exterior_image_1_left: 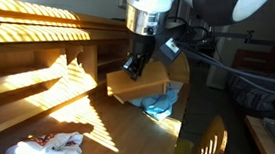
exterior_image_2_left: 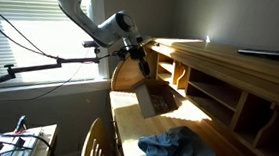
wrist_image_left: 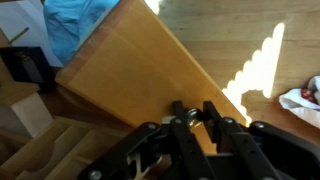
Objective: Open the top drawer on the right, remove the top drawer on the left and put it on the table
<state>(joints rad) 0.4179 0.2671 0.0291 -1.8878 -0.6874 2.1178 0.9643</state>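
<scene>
Next, my gripper releases the drawer's knob with the drawer on the sunlit desk top beside the white crumpled cloth (exterior_image_1_left: 91,130) (wrist_image_left: 249,82). The drawer now hangs in the air above the desk.
A small wooden drawer (exterior_image_1_left: 137,84) hangs in the air above the desk, held by its metal knob (wrist_image_left: 178,107). My gripper (wrist_image_left: 192,112) is shut on that knob; the drawer front fills the wrist view (wrist_image_left: 140,60). In an exterior view the gripper (exterior_image_1_left: 134,65) sits over the drawer, above the desk top (exterior_image_1_left: 73,122). In an exterior view the drawer (exterior_image_2_left: 154,97) hangs tilted in front of the hutch (exterior_image_2_left: 229,85), with the gripper (exterior_image_2_left: 141,60) just above it. The slot it came from and the top right drawer cannot be made out.
A blue cloth (exterior_image_1_left: 163,101) lies on the desk under and behind the drawer, also showing in an exterior view (exterior_image_2_left: 179,149). A white crumpled cloth (exterior_image_1_left: 46,144) lies at the desk's front. A wooden chair back (exterior_image_1_left: 203,133) stands beside the desk. The hutch shelves (exterior_image_1_left: 27,72) line one side.
</scene>
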